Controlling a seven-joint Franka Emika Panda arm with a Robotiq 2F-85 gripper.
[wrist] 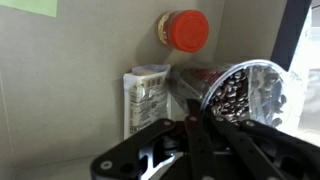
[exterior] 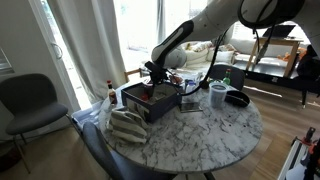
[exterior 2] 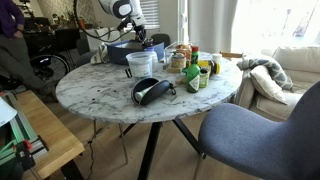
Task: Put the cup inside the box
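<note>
My gripper is going to let go of the clear cup, which is above the dark box now, inside the dark box (exterior: pixel 161 92) (wrist: pixel 222 92), next to the red-lidded jar and the pale packet.
My gripper (exterior: pixel 155 74) hangs over the dark box (exterior: pixel 150 102) near the table's edge; it also shows in the other exterior view (exterior 2: pixel 140 40), above the box (exterior 2: pixel 122 52). In the wrist view the fingers (wrist: pixel 190 122) are pressed together at the rim of a clear cup with a dark bean pattern (wrist: pixel 248 92), which sits right against the fingertips. The fingers look shut on the cup's wall. Below them are a red-lidded jar (wrist: pixel 187 30) and a pale packet (wrist: pixel 147 97).
On the round marble table (exterior: pixel 200 135) stand a clear plastic tub (exterior: pixel 218 97) (exterior 2: pixel 140 63), an open black case (exterior: pixel 238 98) (exterior 2: pixel 151 90), several bottles (exterior 2: pixel 195 70) and a white cloth (exterior: pixel 126 126). Chairs (exterior 2: pixel 255 135) surround the table.
</note>
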